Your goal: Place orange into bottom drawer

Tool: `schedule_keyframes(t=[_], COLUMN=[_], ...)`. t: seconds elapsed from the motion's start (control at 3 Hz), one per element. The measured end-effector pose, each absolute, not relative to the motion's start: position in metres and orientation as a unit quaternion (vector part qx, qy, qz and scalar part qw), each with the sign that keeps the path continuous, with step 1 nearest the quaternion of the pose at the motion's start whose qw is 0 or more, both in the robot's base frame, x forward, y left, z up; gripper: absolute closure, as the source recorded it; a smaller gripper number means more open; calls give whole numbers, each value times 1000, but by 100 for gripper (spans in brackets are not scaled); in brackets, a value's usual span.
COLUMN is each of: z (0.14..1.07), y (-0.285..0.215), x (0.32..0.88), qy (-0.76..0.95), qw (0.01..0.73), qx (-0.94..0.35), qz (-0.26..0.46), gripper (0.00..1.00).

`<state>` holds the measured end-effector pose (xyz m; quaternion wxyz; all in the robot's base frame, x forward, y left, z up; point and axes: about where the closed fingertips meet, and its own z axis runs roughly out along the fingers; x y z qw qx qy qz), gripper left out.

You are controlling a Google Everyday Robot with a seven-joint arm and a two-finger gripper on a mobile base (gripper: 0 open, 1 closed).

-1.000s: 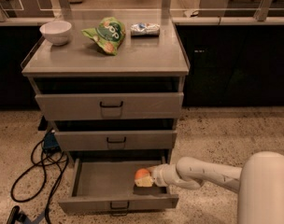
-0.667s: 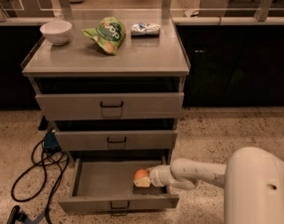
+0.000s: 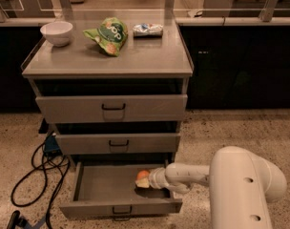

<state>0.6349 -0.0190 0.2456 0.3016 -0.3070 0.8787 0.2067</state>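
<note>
Next, I let go of the orange with my gripper on the bottom drawer's inside (image 3: 146,183), toward the side nearest my white arm.
The bottom drawer (image 3: 121,207) of the grey cabinet is pulled open. The orange (image 3: 142,175) is inside it, toward the right side, low over the drawer floor. My gripper (image 3: 145,180) reaches into the drawer from the right on a white arm and is closed around the orange. Only the top of the fruit shows past the gripper. I cannot tell whether the orange rests on the drawer floor.
The two upper drawers (image 3: 111,109) are slightly open. On the cabinet top sit a white bowl (image 3: 56,32), a green snack bag (image 3: 108,35) and a small packet (image 3: 148,29). Black cables (image 3: 33,175) lie on the floor at left. My white arm body (image 3: 245,190) fills the lower right.
The arm body has shifted left and looms larger. The gripper with the orange stays at about the same spot in the drawer.
</note>
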Motion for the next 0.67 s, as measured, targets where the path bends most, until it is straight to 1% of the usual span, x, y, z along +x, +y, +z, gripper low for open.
schedule_keyframes(t=[0.67], z=[185], y=[-34], x=[649], qy=[902], qw=[261], qx=[-303], qz=[164], gripper=[100])
